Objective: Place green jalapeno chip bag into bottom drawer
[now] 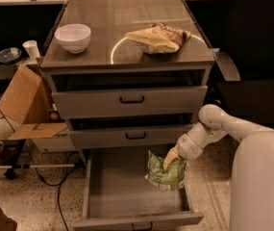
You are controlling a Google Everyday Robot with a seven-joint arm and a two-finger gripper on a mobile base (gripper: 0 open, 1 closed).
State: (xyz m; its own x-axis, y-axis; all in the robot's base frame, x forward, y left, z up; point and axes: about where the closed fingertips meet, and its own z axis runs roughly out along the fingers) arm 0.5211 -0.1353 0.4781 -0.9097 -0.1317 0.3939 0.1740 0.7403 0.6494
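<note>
My gripper is going to put the green jalapeno chip bag down. It will let go of the bag near the middle of the bottom drawer's grey bottom [143, 173].
The green jalapeno chip bag [163, 173] hangs from my gripper [169, 162], which is shut on its top edge. The bag is held over the right side of the open bottom drawer [122, 191], still well above its flat grey floor and partly hiding its right wall. My white arm reaches in from the right. The drawer is pulled fully out, with its small dark handle at the front edge.
Two shallower drawers [129, 100] with black handles sit slightly open above. On the cabinet top are a white bowl [72, 37] and a tan-yellow chip bag [158, 38]. A cardboard box [23, 105] stands at the left, a black chair [256, 66] at the right.
</note>
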